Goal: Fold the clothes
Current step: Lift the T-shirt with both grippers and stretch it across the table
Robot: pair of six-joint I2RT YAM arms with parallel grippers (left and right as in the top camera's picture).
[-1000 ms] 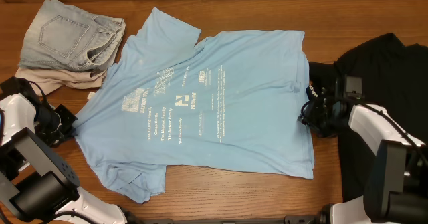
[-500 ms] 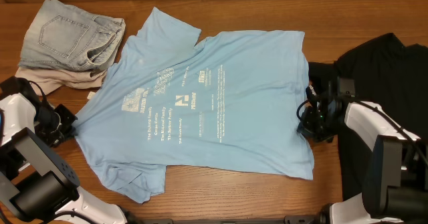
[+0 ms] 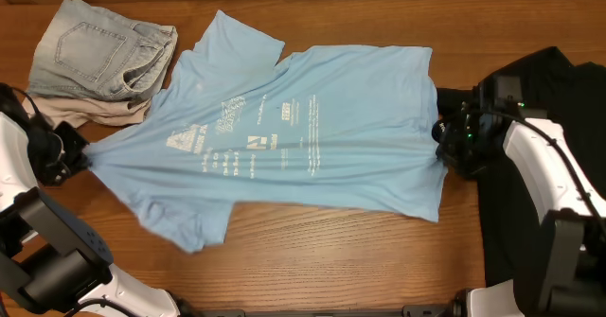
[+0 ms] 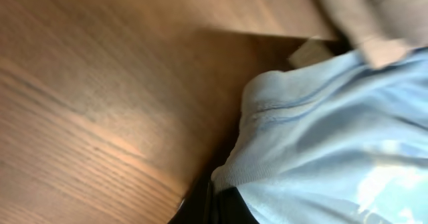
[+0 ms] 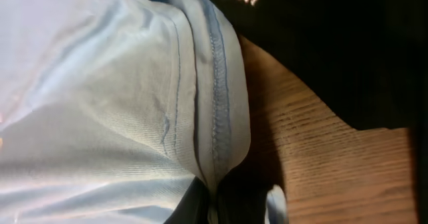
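Observation:
My left gripper is to let go of the edge of the sky-blue T-shirt just beside the folded denim shorts (image 3: 202, 40), toward the back of the table.
The sky-blue T-shirt (image 3: 284, 137) with white lettering is stretched taut across the table middle, lifted along a line between my two grippers. My left gripper (image 3: 78, 156) is shut on its left edge, and the left wrist view shows blue fabric (image 4: 321, 144) pinched in the jaws (image 4: 224, 204). My right gripper (image 3: 443, 145) is shut on the shirt's right hem, and the right wrist view shows the stitched hem (image 5: 214, 97) folded into the jaws (image 5: 214, 200). The black T-shirt (image 3: 549, 99) lies at the right under my right arm.
Folded light denim shorts (image 3: 99, 57) lie on a beige garment (image 3: 66, 112) at the back left. The wooden table (image 3: 322, 260) shows in front of the blue shirt.
Both grippers pulled apart and lifted the blue shirt's sides. The shirt went from lying flat to stretched taut, its front part drawn up and narrowed. The right gripper moved back and up.

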